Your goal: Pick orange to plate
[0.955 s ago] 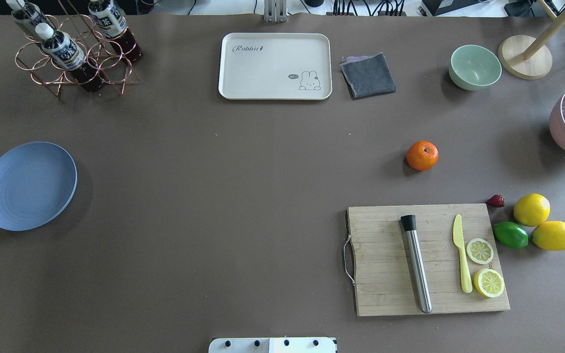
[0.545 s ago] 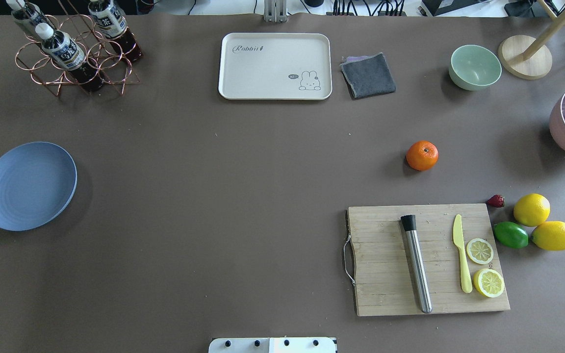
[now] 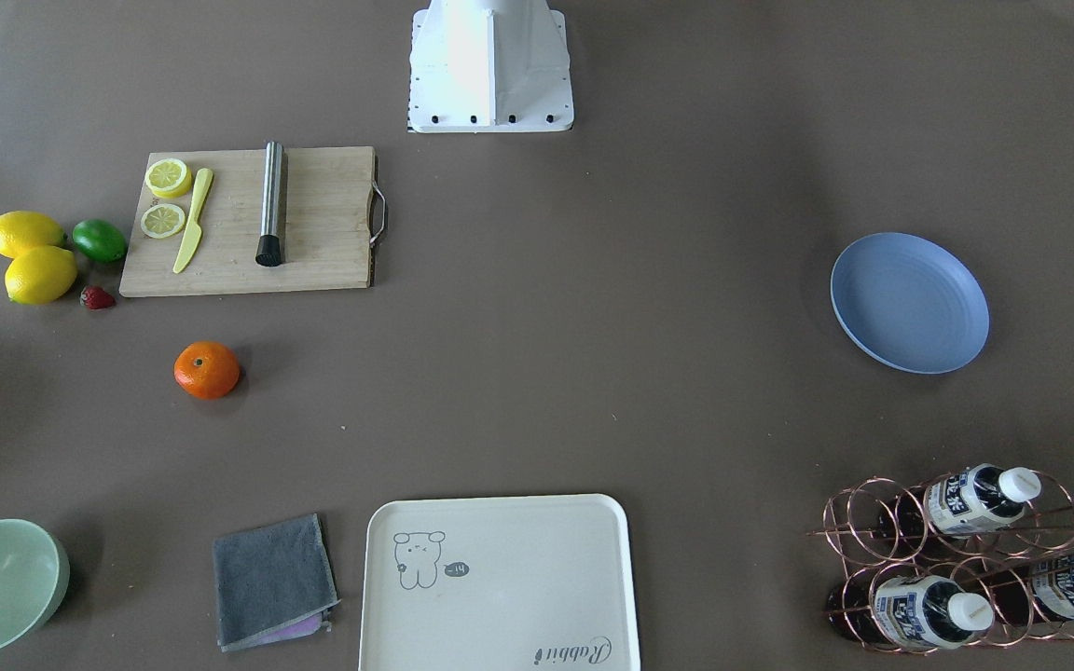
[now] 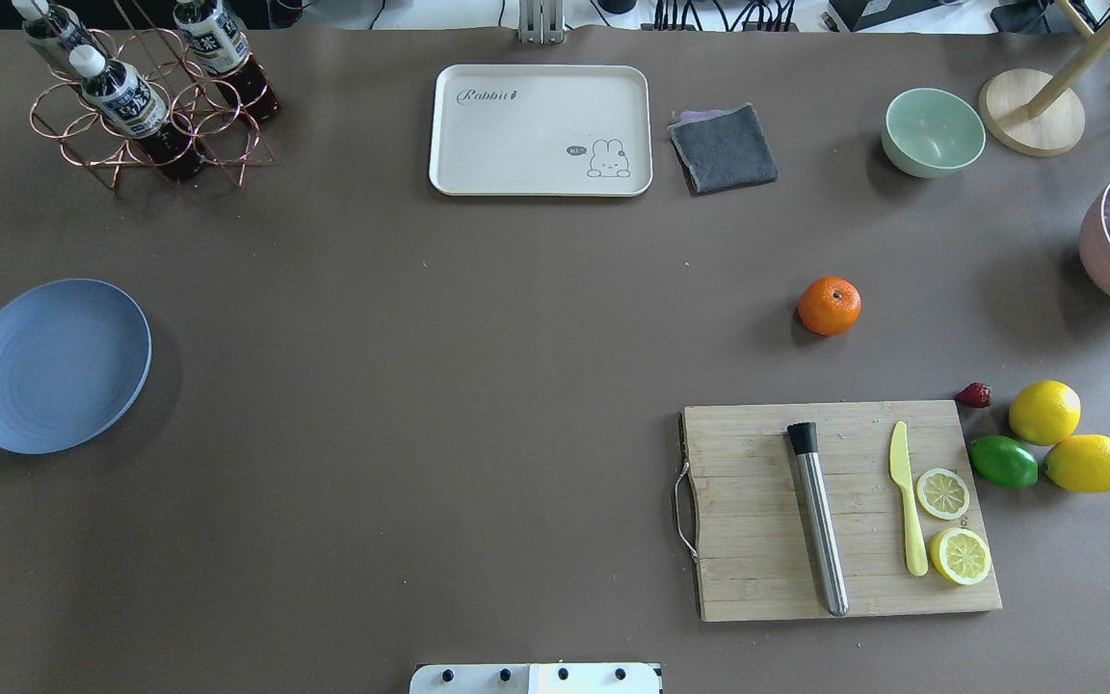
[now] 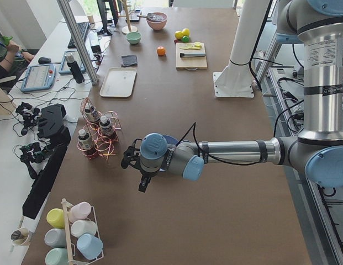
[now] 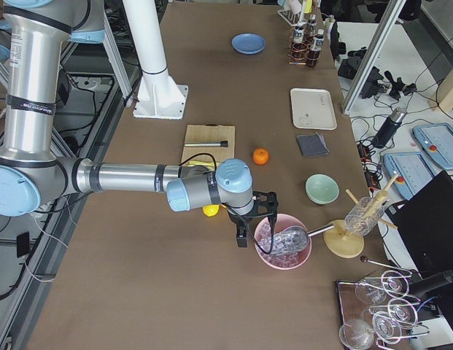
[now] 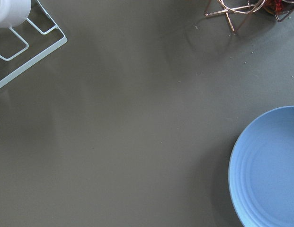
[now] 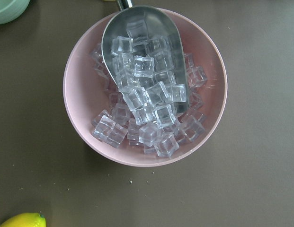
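Observation:
I will move my left gripper to the blue-lavender plate next and close it on the plate's rim (image 3: 984, 302) (image 7: 229, 176), on the side farthest from the orange.
The orange (image 4: 829, 306) rests alone on the brown table, on the right, just beyond the cutting board. Far across on the left lies the blue-lavender plate (image 4: 56, 365), with nothing on it. Neither gripper appears in the overhead or front views. In the exterior left view my left gripper (image 5: 135, 171) hangs beside the plate, whose rim (image 7: 270, 170) fills the left wrist view's lower right. The exterior right view has my right gripper (image 6: 254, 219) over the pink ice bowl. Both are open.
A wooden cutting board (image 4: 844, 511) carries a steel muddler, a yellow knife and lemon slices. Two lemons (image 4: 1044, 412), a lime (image 4: 1003, 462) and a strawberry lie to its right. At the back stand a pink ice bowl (image 8: 145, 85), green bowl (image 4: 933, 131), cream tray (image 4: 541, 130) and bottle rack (image 4: 145, 96).

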### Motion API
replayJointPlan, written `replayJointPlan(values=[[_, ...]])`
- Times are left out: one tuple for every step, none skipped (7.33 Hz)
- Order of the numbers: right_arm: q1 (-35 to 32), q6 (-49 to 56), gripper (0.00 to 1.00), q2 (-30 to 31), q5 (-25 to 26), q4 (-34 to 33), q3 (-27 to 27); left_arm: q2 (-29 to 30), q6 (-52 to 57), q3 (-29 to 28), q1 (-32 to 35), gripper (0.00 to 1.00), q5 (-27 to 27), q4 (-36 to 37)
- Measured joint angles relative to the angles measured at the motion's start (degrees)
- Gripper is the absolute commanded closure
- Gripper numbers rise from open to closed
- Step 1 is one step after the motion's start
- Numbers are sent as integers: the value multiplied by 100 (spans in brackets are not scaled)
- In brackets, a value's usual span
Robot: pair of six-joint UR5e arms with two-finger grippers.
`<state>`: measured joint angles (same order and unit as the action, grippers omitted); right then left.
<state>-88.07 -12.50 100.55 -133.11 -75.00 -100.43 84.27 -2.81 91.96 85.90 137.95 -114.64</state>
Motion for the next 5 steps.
replayJointPlan(values=[[0,-7,0,0,-35,98,20,38,-107,-2,-109,1,-7,-12],[0,-7,0,0,-119,153,28,66,-365,-12,-259,1,-2,-115],[0,-5,0,0,-193,185,29,85,-633,-105,-475,1,4,-372],[0,-3,0,0,-233,198,25,98,-852,-322,-659,1,11,-775],[0,-4,0,0,-257,200,20,103,-1085,-596,-804,1,14,-1284]])
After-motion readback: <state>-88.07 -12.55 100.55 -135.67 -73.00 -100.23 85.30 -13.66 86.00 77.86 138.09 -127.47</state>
